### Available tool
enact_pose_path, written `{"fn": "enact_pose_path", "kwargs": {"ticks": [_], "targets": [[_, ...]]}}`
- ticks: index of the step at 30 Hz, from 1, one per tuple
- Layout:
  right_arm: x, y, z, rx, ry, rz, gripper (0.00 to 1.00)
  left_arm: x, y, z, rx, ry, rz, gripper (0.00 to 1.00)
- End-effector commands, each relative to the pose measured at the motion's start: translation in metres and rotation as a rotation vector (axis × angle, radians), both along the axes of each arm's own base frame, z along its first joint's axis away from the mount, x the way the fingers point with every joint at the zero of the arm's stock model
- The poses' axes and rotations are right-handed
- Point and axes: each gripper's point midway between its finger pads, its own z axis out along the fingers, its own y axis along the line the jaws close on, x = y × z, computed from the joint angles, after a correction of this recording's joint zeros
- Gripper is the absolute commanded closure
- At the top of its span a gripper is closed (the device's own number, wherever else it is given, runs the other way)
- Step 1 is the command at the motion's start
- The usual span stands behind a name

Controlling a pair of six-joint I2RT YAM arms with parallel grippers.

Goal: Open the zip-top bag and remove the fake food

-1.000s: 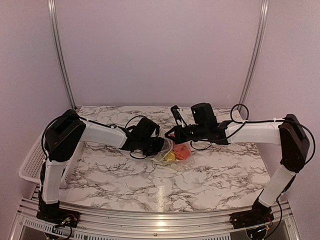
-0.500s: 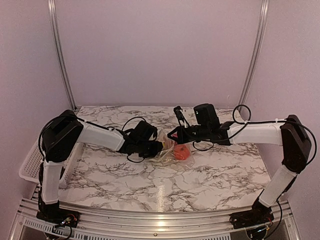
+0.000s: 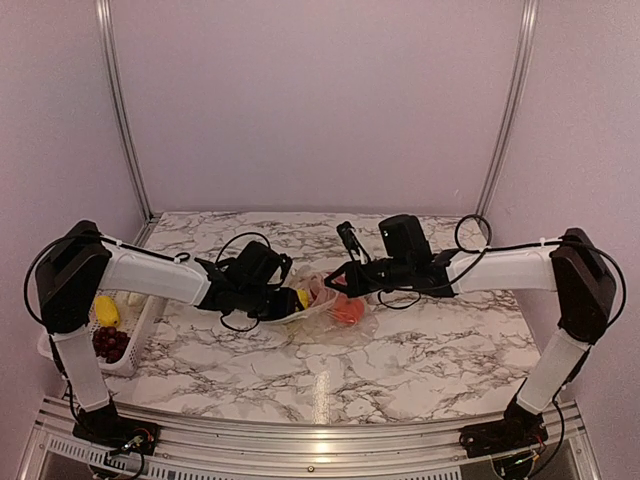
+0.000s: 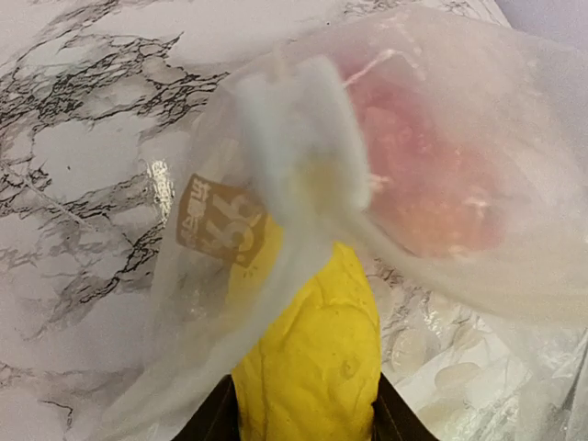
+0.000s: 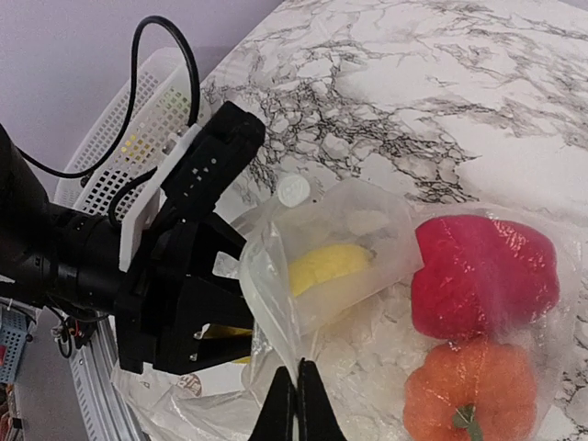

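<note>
The robot's left gripper should release the plump yellow piece against the other yellow piece behind the grapes (image 3: 115, 314) in the basket.
The clear zip-top bag (image 3: 335, 308) lies mid-table, its mouth towards the left arm. My left gripper (image 3: 285, 298) is shut on a yellow fake food piece (image 4: 308, 367) at the bag's mouth, with the plastic draped over it. My right gripper (image 5: 297, 397) is shut on the bag's edge (image 5: 276, 322) and holds it up. A red piece (image 5: 482, 276) and an orange piece (image 5: 469, 395) lie inside the bag. The yellow piece (image 5: 326, 266) also shows through the plastic in the right wrist view, and the left gripper (image 5: 225, 335) is black beside it.
A white lattice basket (image 3: 135, 345) stands at the table's left edge, with a yellow piece (image 3: 106, 310) and dark grapes (image 3: 108, 343) in it. It also shows in the right wrist view (image 5: 138, 138). The bag has a brown label (image 4: 220, 220).
My left arm has drawn back to the left with the yellow piece, pulling it to the bag's mouth. The bag has shifted a little left, and the basket's contents have come into view.
</note>
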Motion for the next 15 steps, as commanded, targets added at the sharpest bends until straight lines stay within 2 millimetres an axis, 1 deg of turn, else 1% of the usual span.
{"fn": "enact_pose_path", "kwargs": {"ticks": [1,4,6,10,15], "targets": [[-0.001,0.017,0.006,0.021,-0.007,0.030,1.00,-0.001,-0.016,0.048,-0.150,-0.091,-0.083,0.73],[-0.004,0.022,0.006,0.020,-0.007,0.041,1.00,-0.008,-0.025,0.070,-0.239,-0.132,-0.135,0.73],[-0.004,0.023,0.006,0.016,-0.008,0.039,1.00,-0.010,-0.026,0.084,-0.286,-0.165,-0.150,0.73],[-0.002,0.020,0.005,0.003,-0.013,0.024,1.00,-0.013,-0.018,0.110,-0.340,-0.234,-0.134,0.73],[-0.002,0.019,0.003,-0.004,-0.011,0.017,1.00,-0.010,0.003,0.145,-0.348,-0.318,-0.081,0.73]]}}
